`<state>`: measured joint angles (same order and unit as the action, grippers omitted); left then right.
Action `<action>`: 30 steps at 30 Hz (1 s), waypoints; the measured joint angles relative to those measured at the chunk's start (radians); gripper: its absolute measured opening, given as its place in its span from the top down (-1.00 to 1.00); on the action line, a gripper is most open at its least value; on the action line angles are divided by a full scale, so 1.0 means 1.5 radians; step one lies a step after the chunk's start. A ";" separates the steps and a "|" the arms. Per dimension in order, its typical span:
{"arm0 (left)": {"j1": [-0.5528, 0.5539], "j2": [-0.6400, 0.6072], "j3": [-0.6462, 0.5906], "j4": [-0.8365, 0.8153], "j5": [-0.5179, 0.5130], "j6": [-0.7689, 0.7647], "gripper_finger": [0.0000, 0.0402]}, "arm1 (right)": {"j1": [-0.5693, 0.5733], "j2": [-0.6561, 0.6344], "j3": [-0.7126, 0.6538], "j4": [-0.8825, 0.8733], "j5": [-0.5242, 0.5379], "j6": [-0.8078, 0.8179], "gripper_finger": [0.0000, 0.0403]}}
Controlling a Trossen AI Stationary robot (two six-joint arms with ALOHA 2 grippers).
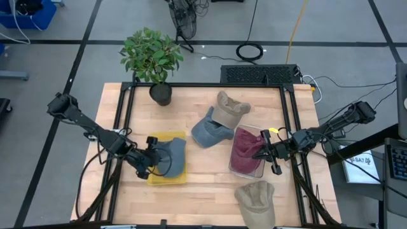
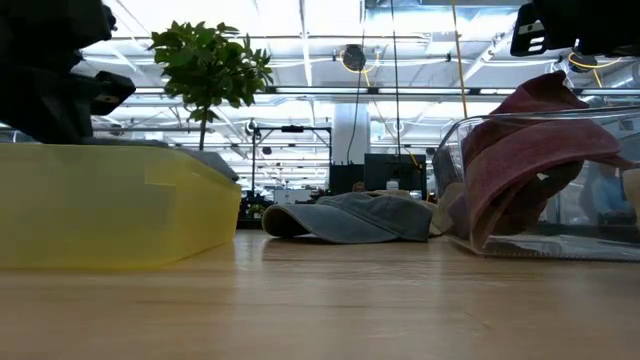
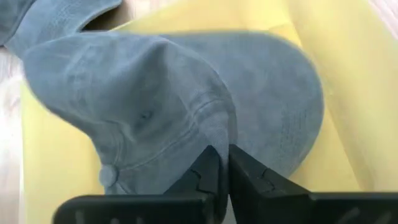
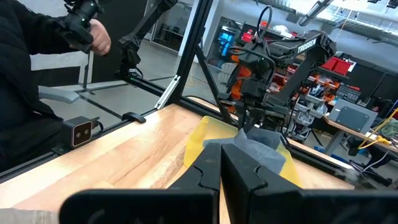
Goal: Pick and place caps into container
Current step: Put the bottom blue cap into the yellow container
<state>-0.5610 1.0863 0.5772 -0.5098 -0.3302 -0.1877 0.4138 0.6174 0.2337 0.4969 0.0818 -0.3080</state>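
Observation:
The edge of the blue-grey cap (image 3: 127, 182) sticks up above the yellow container's rim, so the robot's left gripper, which already holds the cap by a fold, should next settle the cap inside and let go.
A blue-grey cap (image 1: 172, 156) is held over the yellow container (image 1: 166, 180) at the table's left. My left gripper (image 1: 154, 161) is shut on it. A maroon cap (image 1: 243, 149) sits in a clear container (image 1: 247, 174) at the right, its top rising above the rim (image 2: 520, 150). My right gripper (image 1: 257, 152) hovers over that container, shut and with nothing in it (image 4: 219, 158). A second blue-grey cap (image 1: 207, 132) and a khaki cap (image 1: 227, 109) lie together on the table's middle. Another khaki cap (image 1: 256, 197) lies near the front edge. My left gripper pinches a raised fold of the cap's crown (image 3: 208, 134) between its two fingers, close to where the brim (image 3: 283, 112) begins. The fingers slant down from the table's left side. The cap is held up at the rim of the yellow container (image 3: 348, 74), brim pointing away from the gripper.
A potted plant (image 1: 152, 57) stands at the table's far left corner. Black frame rails (image 1: 121, 121) run along the table's sides. Bare wood lies between the two containers. A person (image 4: 37, 74) stands beyond the table in the right wrist view.

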 joint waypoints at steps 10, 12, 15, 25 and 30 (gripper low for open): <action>0.000 0.000 0.065 0.000 -0.002 -0.001 0.46 | 0.000 0.000 0.000 0.000 0.000 0.000 1.00; 0.000 0.000 0.085 0.000 -0.013 -0.002 0.42 | 0.000 0.000 0.000 0.000 0.000 0.000 1.00; 0.001 0.000 0.113 0.008 -0.029 -0.017 0.39 | 0.000 0.000 0.000 0.000 0.000 0.000 1.00; 0.035 0.001 0.134 -0.067 -0.042 -0.190 0.56 | 0.000 0.000 0.000 0.000 0.000 0.005 1.00; 0.046 0.005 0.123 -0.099 -0.017 -0.238 0.75 | 0.000 0.000 0.000 0.000 0.000 0.005 1.00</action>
<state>-0.4919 1.0934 0.7624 -0.6590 -0.3559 -0.5447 0.4137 0.6174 0.2337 0.4973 0.0818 -0.3000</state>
